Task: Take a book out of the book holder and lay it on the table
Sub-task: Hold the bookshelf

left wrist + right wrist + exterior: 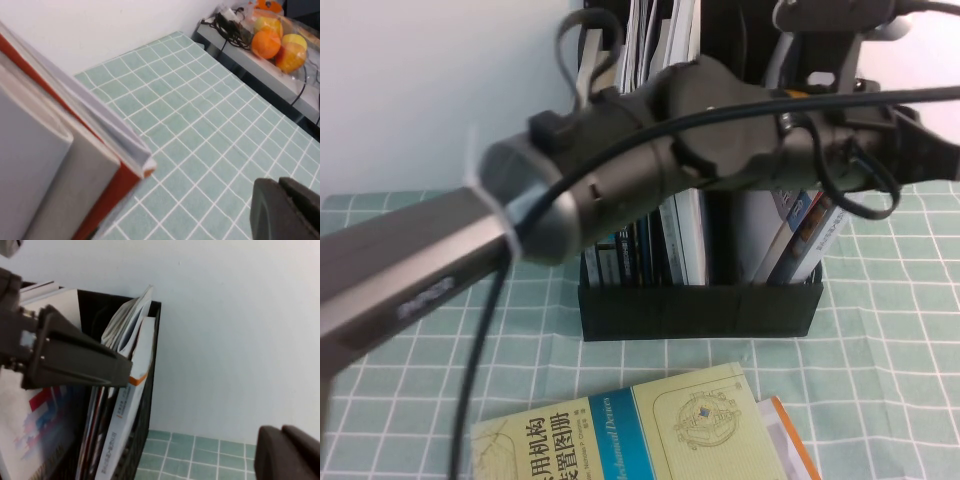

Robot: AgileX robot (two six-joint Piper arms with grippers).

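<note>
Next, my right gripper closes on the upright white book's spine [834,223] [115,422], under its orange stripe, at the end of the black book holder.
The black book holder [700,312] stands upright mid-table, packed with books and magazines; its perforated side wall [149,410] shows in the right wrist view. My left arm crosses in front of it, and my left gripper [935,152] is at the holder's upper right. Its fingers [285,210] are shut on nothing, beside a grey, red-edged magazine [115,190]. A white book with an orange border [792,440] lies flat on the table [880,380] at the front, mostly cut off. My right arm [830,25] is in front of the holder and to its right, out of the high view. My right gripper [287,455] is shut and empty near the wall.
A pale yellow book with a blue band [620,435] lies flat at the table's front edge. A white wall stands close behind the holder. A bag of fruit [272,37] and cables sit on a side shelf beyond the table's edge. A cable hangs from the left arm.
</note>
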